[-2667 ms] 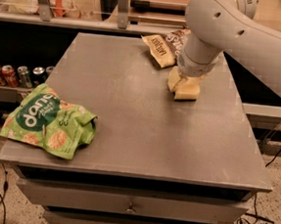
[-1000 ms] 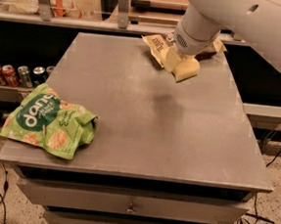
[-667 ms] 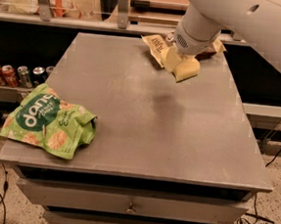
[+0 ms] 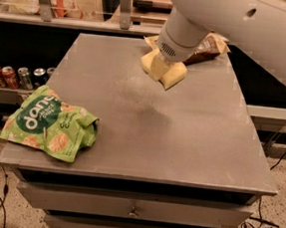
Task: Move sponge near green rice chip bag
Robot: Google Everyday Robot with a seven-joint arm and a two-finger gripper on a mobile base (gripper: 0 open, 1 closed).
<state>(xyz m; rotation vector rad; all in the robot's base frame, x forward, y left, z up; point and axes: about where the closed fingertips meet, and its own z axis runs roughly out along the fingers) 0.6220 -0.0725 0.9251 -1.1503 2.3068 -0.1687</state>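
My gripper needs to set the sponge down on the grey table (image 4: 77, 72) just behind the green rice chip bag.
My gripper, with the pale yellow sponge in its fingers (image 4: 164, 73), hangs above the grey table (image 4: 190, 140) in its back middle part, with its shadow on the tabletop below. My gripper is shut on the sponge, and the sponge shows below the white wrist. The green rice chip bag (image 4: 49, 123) lies crumpled at the table's front left corner, well to the left of the gripper and nearer to the front.
A brown-and-cream snack bag (image 4: 206, 44) lies at the table's back edge, partly behind my arm. Soda cans (image 4: 16, 75) stand on a low shelf to the left. Drawers (image 4: 134, 210) sit under the tabletop. Cables lie on the floor at both sides.
My gripper rose from the table and has moved left, away from the brown bag. The green bag has not moved.
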